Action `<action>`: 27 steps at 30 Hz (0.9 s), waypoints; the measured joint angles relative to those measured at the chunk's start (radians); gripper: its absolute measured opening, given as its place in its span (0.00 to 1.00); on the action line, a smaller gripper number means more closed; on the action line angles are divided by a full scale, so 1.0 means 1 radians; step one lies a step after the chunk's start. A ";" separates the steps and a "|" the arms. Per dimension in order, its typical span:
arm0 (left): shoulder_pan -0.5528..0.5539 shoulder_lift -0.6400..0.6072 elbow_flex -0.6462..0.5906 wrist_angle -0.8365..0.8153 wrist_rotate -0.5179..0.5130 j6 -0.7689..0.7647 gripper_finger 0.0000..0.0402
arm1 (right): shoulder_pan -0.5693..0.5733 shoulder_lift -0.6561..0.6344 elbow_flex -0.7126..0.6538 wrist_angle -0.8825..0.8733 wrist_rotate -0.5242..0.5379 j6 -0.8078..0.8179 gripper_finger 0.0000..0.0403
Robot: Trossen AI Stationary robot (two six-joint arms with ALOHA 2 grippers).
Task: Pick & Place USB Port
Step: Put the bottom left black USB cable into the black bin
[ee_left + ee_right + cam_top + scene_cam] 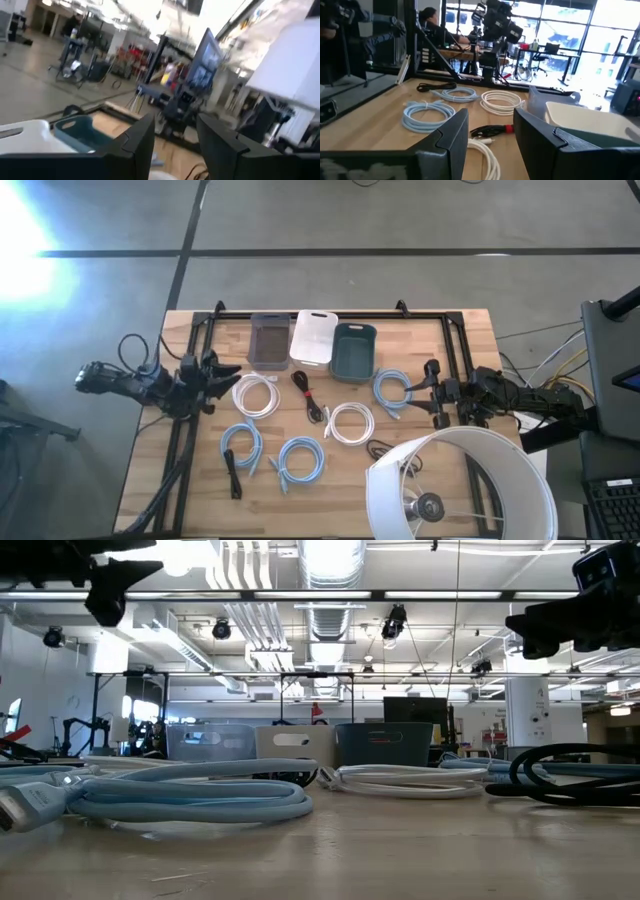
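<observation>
My left gripper is to close on the looped end of the black cable [230,459], where this cable touches the light blue coil nearest that gripper.
Several coiled USB cables lie flat on the wooden table: a white coil [256,394], another white coil [350,423], three light blue coils [396,390] [242,444] [300,460], a black cable with a red band around its middle [308,395] and two black cables [232,473] [380,448]. Three bins stand at the far side: grey [268,340], white [313,337] and dark teal [352,350]. My left gripper [224,375] hovers open at the table's left, above the table. My right gripper [436,393] hovers open at the table's right, beside a blue coil.
A large white lampshade [460,485] with its stand covers the table's near right corner. A black metal frame [330,314] runs along the far edge and both sides. In the low view both grippers [110,580] [550,630] hang well above the cables.
</observation>
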 joint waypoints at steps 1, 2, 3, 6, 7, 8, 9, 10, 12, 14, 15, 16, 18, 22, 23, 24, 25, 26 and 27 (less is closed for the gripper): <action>0.000 0.032 0.041 -0.054 -0.005 -0.001 0.36 | 0.000 0.000 0.000 0.000 0.000 0.018 0.37; 0.000 0.063 0.088 -0.129 -0.009 0.000 0.35 | 0.000 0.000 0.000 0.000 0.000 0.036 0.37; 0.000 0.094 0.140 -0.218 -0.009 -0.003 0.34 | 0.000 0.000 0.000 0.001 0.000 0.048 0.37; 0.000 0.188 0.307 -0.501 -0.009 -0.087 0.32 | 0.000 0.000 0.000 0.002 0.000 0.055 0.37; 0.000 0.219 0.361 -0.592 -0.008 -0.133 0.32 | 0.000 0.000 0.000 0.002 0.000 0.056 0.37; 0.000 0.252 0.414 -0.680 0.001 -0.178 0.32 | 0.000 0.000 0.000 0.002 0.000 0.059 0.37; 0.000 0.282 0.460 -0.765 0.020 -0.224 0.32 | 0.000 0.000 0.000 0.003 0.000 0.059 0.37; 0.000 0.311 0.502 -0.844 0.040 -0.273 0.33 | 0.000 0.000 0.000 0.005 0.001 0.060 0.37; 0.000 0.367 0.567 -0.976 0.083 -0.387 0.34 | 0.000 0.000 0.000 0.016 0.020 0.084 0.37; 0.000 0.420 0.612 -1.080 0.168 -0.545 0.37 | 0.000 0.000 0.000 0.025 0.057 0.113 0.37; 0.000 0.445 0.624 -1.124 0.222 -0.625 0.39 | 0.000 0.000 0.000 0.025 0.072 0.115 0.37; 0.000 0.469 0.630 -1.155 0.281 -0.694 0.40 | 0.000 0.000 0.000 0.025 0.083 0.113 0.37; -0.004 0.520 0.628 -1.176 0.403 -0.823 0.43 | 0.000 0.000 0.000 0.024 0.102 0.101 0.37; -0.032 0.627 0.590 -1.157 0.602 -0.996 0.46 | 0.000 0.000 0.000 0.023 0.106 0.102 0.37; -0.041 0.656 0.585 -1.154 0.620 -1.020 0.46 | 0.000 0.000 0.000 0.022 0.106 0.113 0.37; -0.052 0.685 0.580 -1.154 0.633 -1.036 0.46 | 0.000 0.000 0.000 0.019 0.106 0.121 0.37; -0.063 0.716 0.574 -1.152 0.637 -1.043 0.46 | 0.000 0.000 0.000 0.019 0.106 0.125 0.37; -0.074 0.748 0.566 -1.143 0.641 -1.048 0.46 | 0.000 0.000 0.000 0.018 0.106 0.129 0.37; -0.084 0.774 0.562 -1.138 0.646 -1.055 0.46 | 0.000 0.000 0.000 0.017 0.106 0.133 0.37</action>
